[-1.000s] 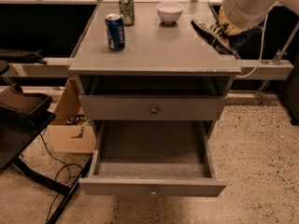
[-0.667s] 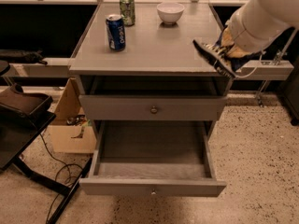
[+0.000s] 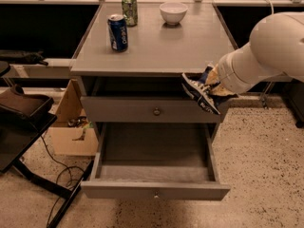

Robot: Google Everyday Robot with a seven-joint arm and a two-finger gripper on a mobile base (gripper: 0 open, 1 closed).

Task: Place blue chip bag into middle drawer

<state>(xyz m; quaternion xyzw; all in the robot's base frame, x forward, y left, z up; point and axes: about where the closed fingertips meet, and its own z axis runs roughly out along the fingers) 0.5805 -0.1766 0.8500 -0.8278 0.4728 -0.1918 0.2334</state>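
Once the robot's gripper lets go, the blue chip bag will rest on the middle drawer's grey bottom by the arm-side (image 3: 191, 153).
The blue chip bag (image 3: 200, 95) is dark and glossy with white lettering. It hangs tilted in front of the cabinet's right side, level with the closed drawer front. My gripper (image 3: 212, 83) is shut on its upper end, at the end of the white arm (image 3: 259, 56) that reaches in from the right. The middle drawer (image 3: 154, 152) is pulled out wide below, with a bare grey floor and a small round knob (image 3: 155, 193) on its front. The bag is above the drawer's back right corner, well clear of the floor.
On the grey tabletop (image 3: 156, 46) stand a blue Pepsi can (image 3: 118, 32), a green can (image 3: 129, 9) and a white bowl (image 3: 173, 12). A closed drawer front with a knob (image 3: 156, 111) sits above the open drawer. A cardboard box (image 3: 71, 127) and a dark chair (image 3: 21, 113) stand at the left.
My arm has come down and leftward off the tabletop's right edge with the bag. The bag now hangs in front of the cabinet above the open drawer.
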